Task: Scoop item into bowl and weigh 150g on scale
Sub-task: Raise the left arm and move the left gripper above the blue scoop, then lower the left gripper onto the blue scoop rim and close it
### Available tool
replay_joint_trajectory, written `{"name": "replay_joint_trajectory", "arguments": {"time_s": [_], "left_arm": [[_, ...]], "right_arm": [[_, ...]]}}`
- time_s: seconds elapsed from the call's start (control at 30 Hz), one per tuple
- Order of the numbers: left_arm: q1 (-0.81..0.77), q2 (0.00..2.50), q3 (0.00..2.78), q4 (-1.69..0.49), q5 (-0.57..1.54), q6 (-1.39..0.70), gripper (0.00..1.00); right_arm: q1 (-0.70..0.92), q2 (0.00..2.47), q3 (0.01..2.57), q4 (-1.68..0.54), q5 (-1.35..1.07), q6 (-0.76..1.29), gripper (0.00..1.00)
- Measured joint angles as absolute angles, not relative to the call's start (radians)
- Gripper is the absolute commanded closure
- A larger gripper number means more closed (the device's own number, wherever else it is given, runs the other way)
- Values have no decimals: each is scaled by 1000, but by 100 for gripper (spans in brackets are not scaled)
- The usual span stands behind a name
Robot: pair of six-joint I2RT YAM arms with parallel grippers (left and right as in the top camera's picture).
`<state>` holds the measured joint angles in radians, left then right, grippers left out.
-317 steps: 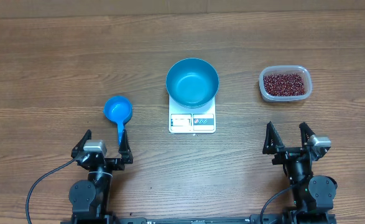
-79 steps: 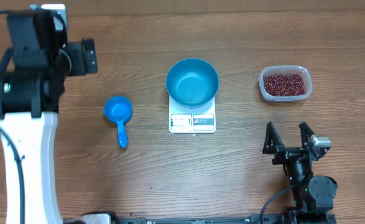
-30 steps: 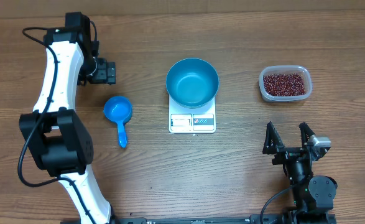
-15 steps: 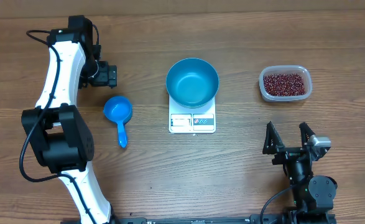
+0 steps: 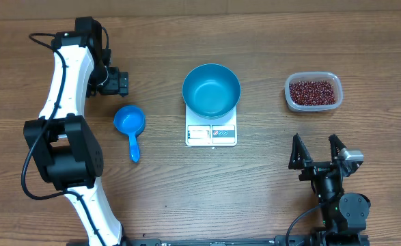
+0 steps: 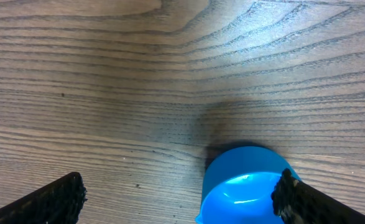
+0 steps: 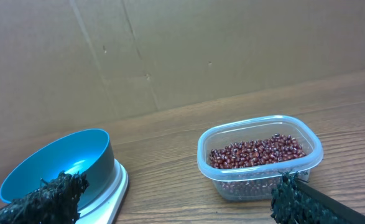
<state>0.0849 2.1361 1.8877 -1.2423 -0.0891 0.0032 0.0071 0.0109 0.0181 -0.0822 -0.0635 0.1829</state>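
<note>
My left gripper will grip the rim of the blue scoop's cup [image 5: 117, 115] [image 6: 201, 214], on the side that faces away from the white scale.
The blue bowl [image 5: 211, 90] stands on the white scale [image 5: 211, 134] at the table's middle, with nothing in it. Dark red-brown beans [image 5: 313, 91] fill a clear tub [image 5: 288, 96] at the right. A small blue handled scoop [image 5: 130, 123] lies left of the scale. My left gripper [image 5: 115, 82] hovers open just beyond the scoop. In the left wrist view the scoop's cup [image 6: 244, 186] sits near the right finger [image 6: 313, 200], untouched. My right gripper [image 5: 316, 152] rests open near the front edge, facing the beans [image 7: 257, 150], the bowl [image 7: 58, 165] and the scale [image 7: 110, 193].
The left arm's white links [image 5: 67, 75] arch over the table's left side, its base at the front left. A cardboard wall [image 7: 170, 50] closes off the far edge of the wooden table [image 5: 255, 184].
The left arm has risen from its rest at the front left and reached toward the back left, settling just beyond the scoop. In the last half second it holds still. The right arm has not moved.
</note>
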Motion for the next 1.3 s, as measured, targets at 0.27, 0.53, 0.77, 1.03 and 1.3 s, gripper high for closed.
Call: {"name": "replay_joint_trajectory", "arguments": {"time_s": [0.27,0.53,0.77,1.03,1.3], "left_arm": [[85,2136,1888,-1242,-89,3,1],[85,2136,1888,-1242,-89,3,0],[85,2136,1888,-1275,-78,2,14],[83,2136,1888,-1332,-58,3,1],[50,2136,1888,-1366,-54,3,0]], "right_arm": [[7,11,18,-83,-64,183,0],[7,11,18,-83,-64,183,0],[7,11,18,-83,-64,183,0],[7,11,18,-83,-64,183,0],[7,11,18,-83,-64,183,0]]}}
